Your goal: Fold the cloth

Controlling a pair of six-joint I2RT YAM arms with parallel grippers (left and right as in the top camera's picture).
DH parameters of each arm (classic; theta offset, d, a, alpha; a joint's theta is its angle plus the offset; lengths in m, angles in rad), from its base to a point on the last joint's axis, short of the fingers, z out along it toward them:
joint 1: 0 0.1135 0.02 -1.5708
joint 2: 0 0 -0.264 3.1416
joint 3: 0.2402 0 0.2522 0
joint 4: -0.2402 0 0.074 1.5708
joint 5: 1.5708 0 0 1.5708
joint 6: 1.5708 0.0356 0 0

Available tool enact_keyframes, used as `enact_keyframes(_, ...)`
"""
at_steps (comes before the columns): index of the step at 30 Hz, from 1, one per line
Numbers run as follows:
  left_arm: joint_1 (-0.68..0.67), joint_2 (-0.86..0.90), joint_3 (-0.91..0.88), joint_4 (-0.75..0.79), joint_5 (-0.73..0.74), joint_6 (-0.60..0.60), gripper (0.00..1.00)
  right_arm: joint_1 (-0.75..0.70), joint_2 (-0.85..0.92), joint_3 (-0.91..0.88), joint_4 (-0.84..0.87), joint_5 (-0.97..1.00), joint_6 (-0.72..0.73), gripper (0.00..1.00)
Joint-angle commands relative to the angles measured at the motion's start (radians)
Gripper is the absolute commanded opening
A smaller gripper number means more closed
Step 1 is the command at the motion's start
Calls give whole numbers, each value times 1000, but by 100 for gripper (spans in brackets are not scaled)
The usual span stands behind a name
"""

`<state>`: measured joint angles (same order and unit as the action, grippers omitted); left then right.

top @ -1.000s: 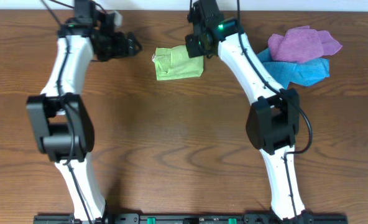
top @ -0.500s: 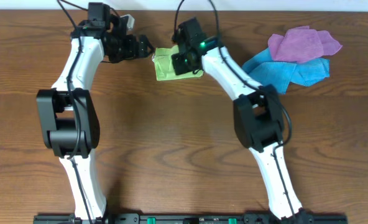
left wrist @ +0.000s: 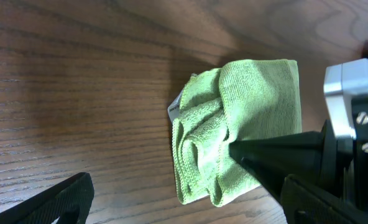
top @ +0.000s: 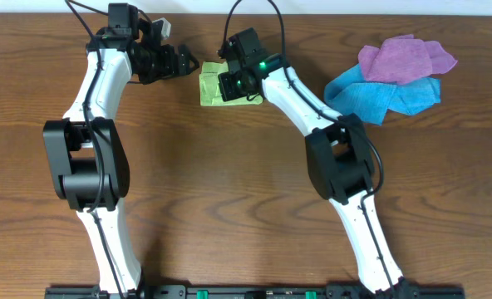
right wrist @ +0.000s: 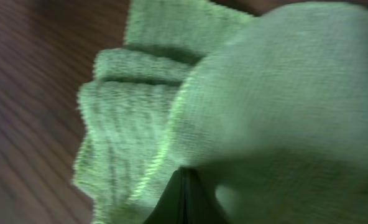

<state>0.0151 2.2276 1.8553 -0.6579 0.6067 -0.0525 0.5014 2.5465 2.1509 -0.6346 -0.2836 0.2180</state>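
The robot's left gripper needs to next grab the lime-green cloth by the folded edge [top: 204, 81] [left wrist: 187, 140] beside the cloth's white tag, across from the right gripper.
The lime-green cloth [top: 209, 88] lies bunched in folded layers on the wooden table at the back centre. Its small white tag [left wrist: 175, 107] sticks out at the left edge in the left wrist view [left wrist: 252, 93]. My right gripper [top: 233, 83] is over the cloth's right part, its fingers shut together with the bare tips pressing on top of the cloth. The cloth fills the right wrist view [right wrist: 128, 124]. My left gripper [top: 188, 61] hangs open just left of the cloth, its jaws wide apart [left wrist: 184, 190] and empty. The right gripper's black tip [left wrist: 240, 149] rests in the cloth's middle.
A purple cloth [top: 405, 56] lies on a bright blue cloth [top: 391, 94] at the back right. The table's far edge runs just behind both grippers.
My right gripper has moved left across the cloth, and the cloth has shifted left and bunched up with it. My left gripper has come in from the left, closer to the cloth.
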Motion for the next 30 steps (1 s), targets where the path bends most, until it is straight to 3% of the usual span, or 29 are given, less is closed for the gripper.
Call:
enact_keyframes(1,0,2,-1,-3,11,-7,98,16,32,-5,4,-38,37,1)
enact_keyframes(14,-3,16,-2,19,56,-6,96,-167,-170,80,-116,7,31,1)
enact_keyframes(21,-6,106,-2,93,210,-47,95,-244,-155,73,-243,15,36,1)
enact_keyframes(30,-26,187,-2,109,280,-69,95,-250,-106,70,-253,5,37,1)
